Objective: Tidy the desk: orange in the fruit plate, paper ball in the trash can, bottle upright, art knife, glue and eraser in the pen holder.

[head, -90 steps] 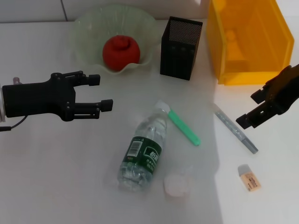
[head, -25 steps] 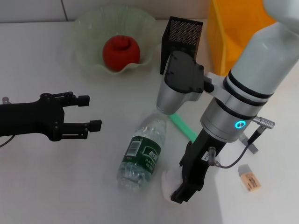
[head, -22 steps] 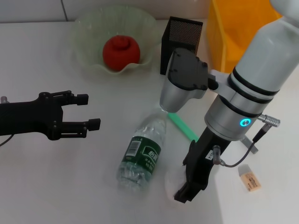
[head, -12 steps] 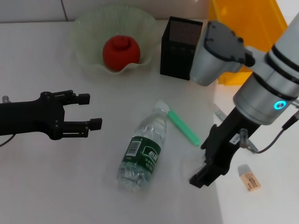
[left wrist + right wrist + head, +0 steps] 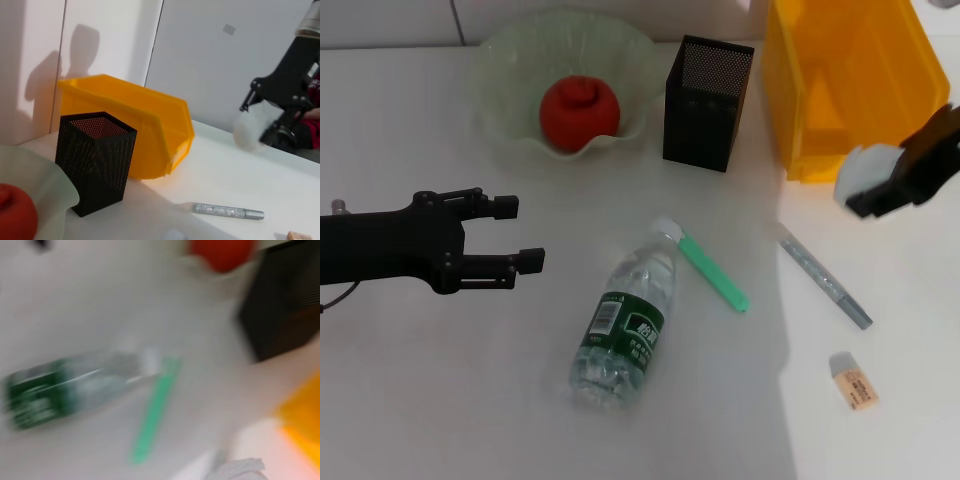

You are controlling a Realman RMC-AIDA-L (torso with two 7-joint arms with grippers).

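The robot's left gripper will next move to the bottle's neck (image 5: 658, 242), below the bottle's white cap, and close there to stand the bottle upright.
My right gripper (image 5: 873, 186) is shut on the white paper ball (image 5: 863, 171), in the air beside the yellow trash can's (image 5: 850, 85) front right corner. The orange (image 5: 579, 112) sits in the green fruit plate (image 5: 510, 60). On its side at the table's middle lies the bottle (image 5: 625, 330). A green stick (image 5: 713, 272) and a silver stick (image 5: 825, 275) lie to its right; I cannot tell which is the art knife or the glue. At the front right is the eraser (image 5: 853, 381). The black pen holder (image 5: 705, 100) stands upright. My left gripper (image 5: 525, 232) hovers open at the left.
In the left wrist view the pen holder (image 5: 97, 165) stands in front of the trash can (image 5: 135, 130), with the held paper ball (image 5: 252, 125) farther off. The right wrist view shows the bottle (image 5: 65, 390) and the green stick (image 5: 155, 410) below it.
My right arm came down beside the bottle, closed on the paper ball, then lifted it away to the right, up to the trash can's side. The left gripper barely moved.
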